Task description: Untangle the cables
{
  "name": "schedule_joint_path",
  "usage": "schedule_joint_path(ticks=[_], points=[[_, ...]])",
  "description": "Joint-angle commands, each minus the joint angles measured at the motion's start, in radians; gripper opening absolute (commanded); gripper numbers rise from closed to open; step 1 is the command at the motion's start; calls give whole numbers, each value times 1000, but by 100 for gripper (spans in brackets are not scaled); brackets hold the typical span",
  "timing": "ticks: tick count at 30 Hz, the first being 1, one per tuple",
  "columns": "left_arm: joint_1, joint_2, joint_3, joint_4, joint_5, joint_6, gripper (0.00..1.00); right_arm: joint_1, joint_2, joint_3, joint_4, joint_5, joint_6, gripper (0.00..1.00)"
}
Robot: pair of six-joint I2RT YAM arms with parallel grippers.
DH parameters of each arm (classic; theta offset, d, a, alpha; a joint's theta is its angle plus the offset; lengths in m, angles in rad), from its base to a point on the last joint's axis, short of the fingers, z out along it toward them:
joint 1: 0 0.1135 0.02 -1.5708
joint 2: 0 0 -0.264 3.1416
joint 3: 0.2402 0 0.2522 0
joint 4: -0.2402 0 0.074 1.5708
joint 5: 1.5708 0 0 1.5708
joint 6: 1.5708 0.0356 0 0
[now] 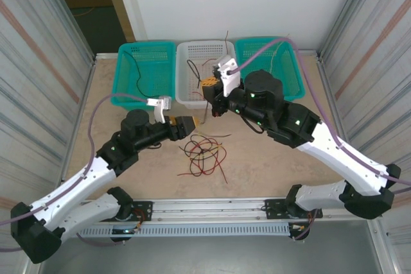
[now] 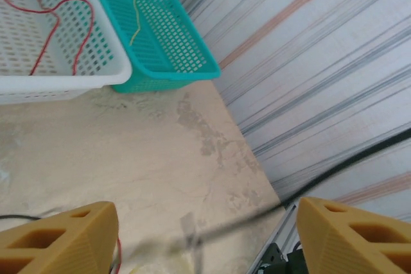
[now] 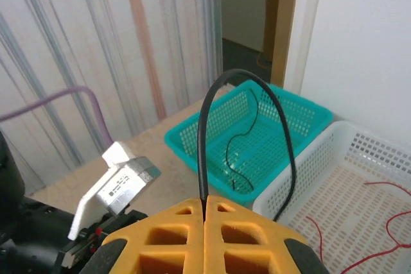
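Observation:
I will first take the yellow cable (image 1: 214, 135) with my left gripper and pull it off, because it hangs across the black cable in my right gripper.
A tangle of red, black and tan cables (image 1: 203, 153) lies on the table between the arms. My right gripper (image 1: 209, 86) (image 3: 204, 210) hovers at the front of the white basket (image 1: 192, 97), shut on a black cable (image 3: 204, 133) that arches up and drops beside the basket wall. My left gripper (image 1: 191, 124) (image 2: 205, 242) sits just above and left of the tangle, its yellow fingers (image 2: 61, 239) spread wide. A blurred black cable (image 2: 257, 221) crosses the gap between them, touching neither.
Three baskets line the back: a teal one (image 1: 128, 78) with a black wire (image 3: 247, 136), the white one (image 3: 359, 158) with red wire (image 2: 54, 20), and a teal one (image 1: 292, 75) (image 2: 186, 62) with a yellowish wire (image 2: 136, 14). Striped curtains flank both sides.

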Motion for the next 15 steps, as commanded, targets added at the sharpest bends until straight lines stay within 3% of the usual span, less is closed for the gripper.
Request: schedule_joint_path(ticks=[1,15], points=[[-32,46,21,43,-12,55,66,11,4,30,22,16,-29,4],[-53,134,-37,29,-58,27,52,5,-32,24,86,-68,44,5]])
